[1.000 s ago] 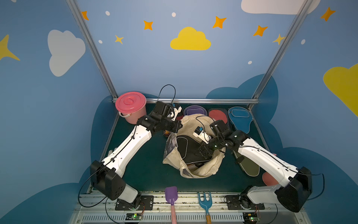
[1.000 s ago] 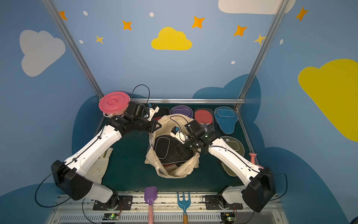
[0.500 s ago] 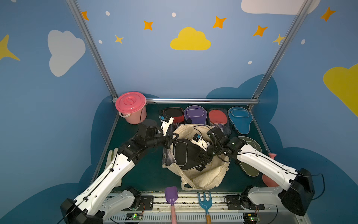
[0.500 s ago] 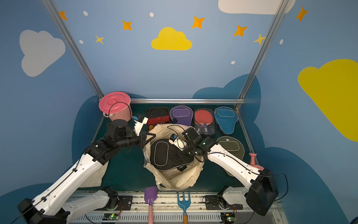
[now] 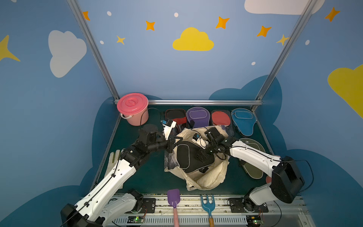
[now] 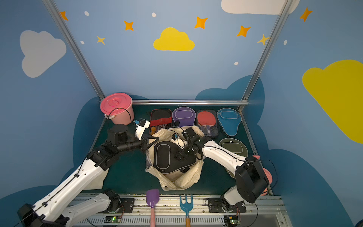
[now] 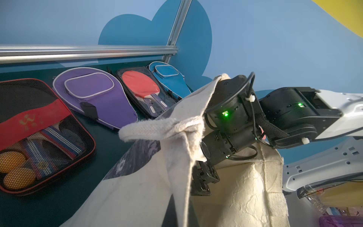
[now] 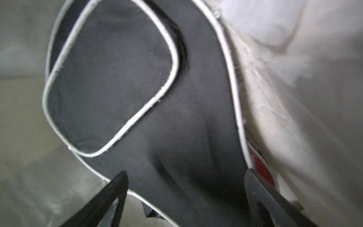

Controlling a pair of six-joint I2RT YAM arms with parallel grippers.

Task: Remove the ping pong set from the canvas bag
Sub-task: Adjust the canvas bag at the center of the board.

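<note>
The robot's right gripper straddles the broad neck of the black paddle cover and creases it, so it should back away and pinch the edge [image 8: 241, 138] beside the bag's side before lifting.
The cream canvas bag [image 5: 212, 176] [image 6: 182, 178] [image 7: 137, 186] slumps mid-table with its mouth open. A black paddle cover [image 5: 184, 157] [image 6: 163, 155] [image 8: 137, 78] with grey piping lies tilted in the mouth. My right gripper [image 5: 202, 155] [image 6: 180, 155] [image 8: 184, 176] spans its neck, one finger on each edge, and the cloth creases between them. My left gripper [image 5: 177, 140] [image 6: 155, 140] is shut on the bag's rim by the handle; its fingertips show on either side of the cloth in the left wrist view. Outside lie the black-red case [image 5: 175, 118], purple cover [image 5: 197, 118], red paddle [image 5: 221, 119], blue cover [image 5: 243, 121] and olive cover [image 5: 253, 157].
A pink lidded bucket [image 5: 133, 110] stands at the back left corner. A purple shovel [image 5: 173, 196] and a blue rake [image 5: 208, 202] lie on the front rail. A pale glove [image 5: 114, 157] lies at the left edge under my left arm.
My left arm has swung from the back of the table forward and leftward, holding the bag's rim, which uncovers the back row. The right gripper stays on the black cover.
</note>
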